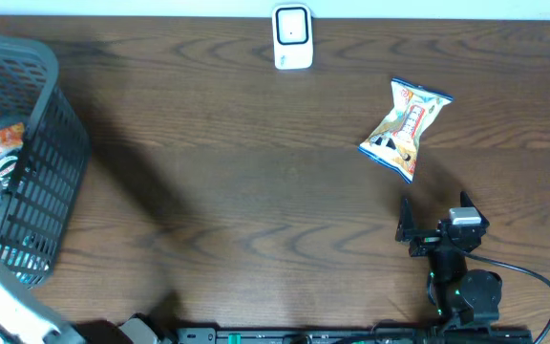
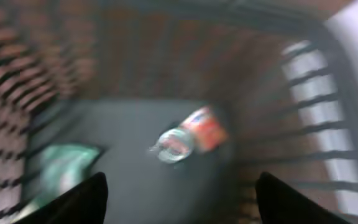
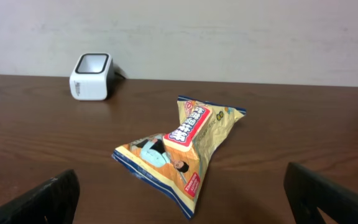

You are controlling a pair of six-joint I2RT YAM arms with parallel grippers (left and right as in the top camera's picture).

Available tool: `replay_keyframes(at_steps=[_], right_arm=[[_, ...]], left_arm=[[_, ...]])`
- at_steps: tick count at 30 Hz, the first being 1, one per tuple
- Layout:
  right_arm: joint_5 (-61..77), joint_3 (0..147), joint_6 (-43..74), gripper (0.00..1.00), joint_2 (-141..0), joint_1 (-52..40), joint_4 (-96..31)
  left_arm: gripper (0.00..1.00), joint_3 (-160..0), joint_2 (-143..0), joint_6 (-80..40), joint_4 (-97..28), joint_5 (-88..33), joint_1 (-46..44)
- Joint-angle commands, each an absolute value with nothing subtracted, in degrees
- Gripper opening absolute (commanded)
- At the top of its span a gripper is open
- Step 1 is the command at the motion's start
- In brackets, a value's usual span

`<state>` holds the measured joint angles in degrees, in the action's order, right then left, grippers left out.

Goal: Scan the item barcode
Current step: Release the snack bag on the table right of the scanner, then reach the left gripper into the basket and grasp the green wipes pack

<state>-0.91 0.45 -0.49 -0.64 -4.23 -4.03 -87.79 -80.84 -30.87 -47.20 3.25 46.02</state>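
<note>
The middle of the green packet point(image 2: 67, 172), which lies on the bottom of the dark basket near its mesh side, will be gripped by my left gripper.
A yellow and orange snack bag point(image 1: 406, 127) with a blue edge lies on the brown table, right of centre. It is also in the right wrist view point(image 3: 182, 152). The white barcode scanner point(image 1: 292, 36) with a dark window stands at the table's far edge point(image 3: 91, 76). My right gripper point(image 1: 434, 208) is open just short of the bag, which lies ahead of its spread fingers point(image 3: 182, 199) without touching them. My left gripper point(image 2: 182, 193) is open over the inside of the dark basket point(image 2: 328, 93). Its blurred view shows a red and clear packet point(image 2: 188, 138) below, not between the fingers.
The dark mesh basket point(image 1: 41, 182) stands at the table's left end, holding an orange-red item point(image 1: 8, 139) and other goods. A green packet point(image 2: 61, 168) lies on the basket floor. A black cable point(image 1: 528, 282) trails from the right arm's base.
</note>
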Motion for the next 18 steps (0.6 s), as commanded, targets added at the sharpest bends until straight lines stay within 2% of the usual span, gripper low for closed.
replay_keyframes(at_steps=[1,8,18], right_arm=[[-1.1,0.3,-0.9,0.99,-0.3,-4.1,-4.3],[-1.1,0.3,-0.9,0.99,-0.3,-4.1,-4.2],[-1.1,0.3,-0.9,0.99,-0.3,-4.1,-4.3]], left_arm=[[0.75,-88.0,-87.2,-30.5,-52.2,7.4,46.9],[0.75,-88.0,-98.9,-36.4,-61.6,20.7,47.0],[0.75,-88.0,-109.7,-36.3,-61.5,21.4,47.0]])
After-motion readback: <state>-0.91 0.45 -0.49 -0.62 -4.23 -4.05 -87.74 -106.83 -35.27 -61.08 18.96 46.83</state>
